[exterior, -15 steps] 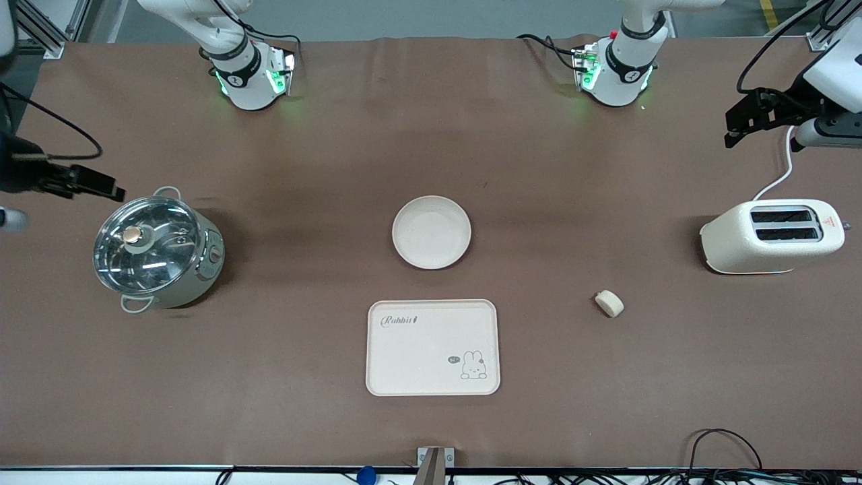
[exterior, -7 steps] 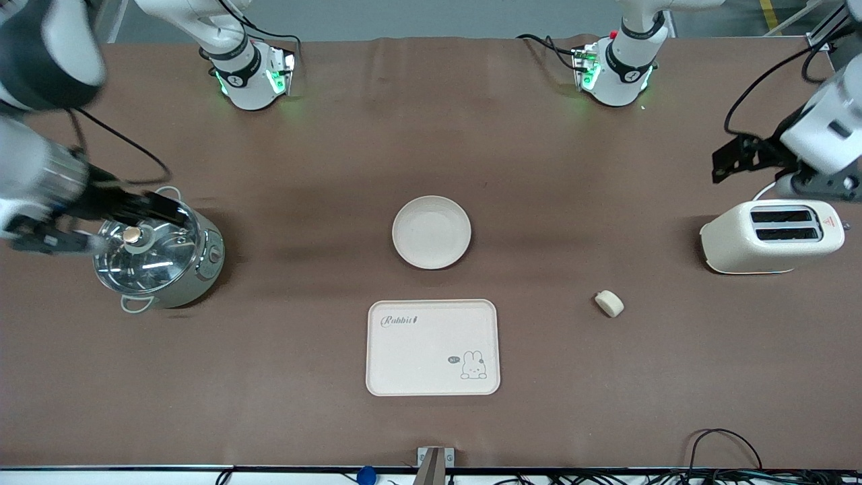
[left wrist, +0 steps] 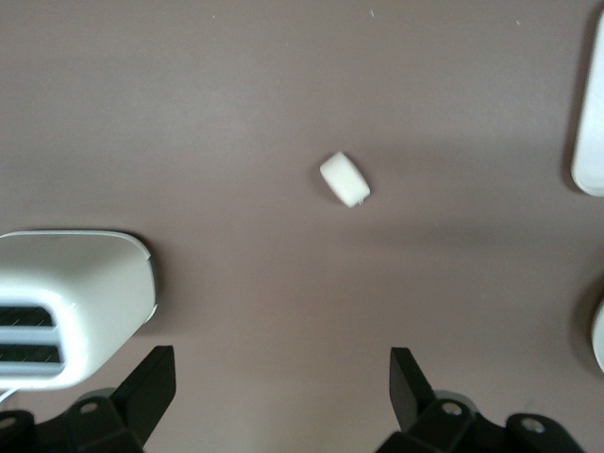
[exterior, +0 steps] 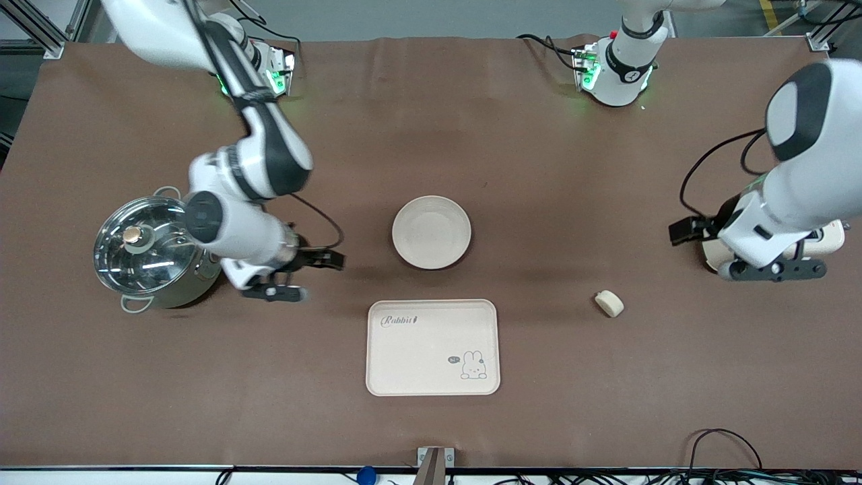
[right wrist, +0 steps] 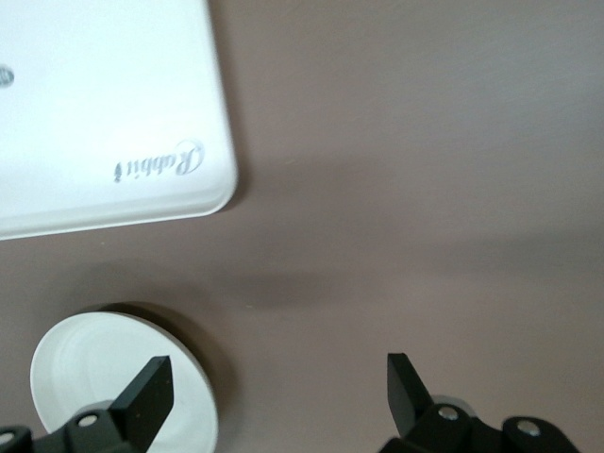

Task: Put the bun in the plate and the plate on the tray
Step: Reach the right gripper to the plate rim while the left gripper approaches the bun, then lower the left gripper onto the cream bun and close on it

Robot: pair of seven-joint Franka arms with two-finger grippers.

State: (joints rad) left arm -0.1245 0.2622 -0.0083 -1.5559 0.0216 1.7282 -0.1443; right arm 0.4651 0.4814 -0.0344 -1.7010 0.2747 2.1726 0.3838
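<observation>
The plate is next for my right gripper, which should go there and close on the side of the plate's rim (exterior: pixel 395 234) (right wrist: pixel 211 389) facing the pot.
The bun (exterior: pixel 609 303) lies on the brown table toward the left arm's end, and it also shows in the left wrist view (left wrist: pixel 344 179). The empty plate (exterior: pixel 431 232) sits mid-table. The tray (exterior: pixel 432 347) lies nearer the front camera than the plate. My left gripper (exterior: pixel 774 271) is open and empty, over the table at the toaster's edge, apart from the bun; its fingers frame bare table (left wrist: pixel 281 396). My right gripper (exterior: pixel 273 293) is open and empty, between the pot and the plate. Its wrist view shows the plate (right wrist: pixel 104 377) and the tray's corner (right wrist: pixel 113 123).
A steel pot with a glass lid (exterior: pixel 155 252) stands toward the right arm's end. A white toaster (exterior: pixel 832 239) stands toward the left arm's end, mostly hidden under the left arm; it also shows in the left wrist view (left wrist: pixel 66 302). Cables lie along the table's front edge.
Both arms have swung in from the table's ends. The right gripper moved from over the pot toward the plate. The left gripper came down by the toaster. Bun, plate and tray have not moved.
</observation>
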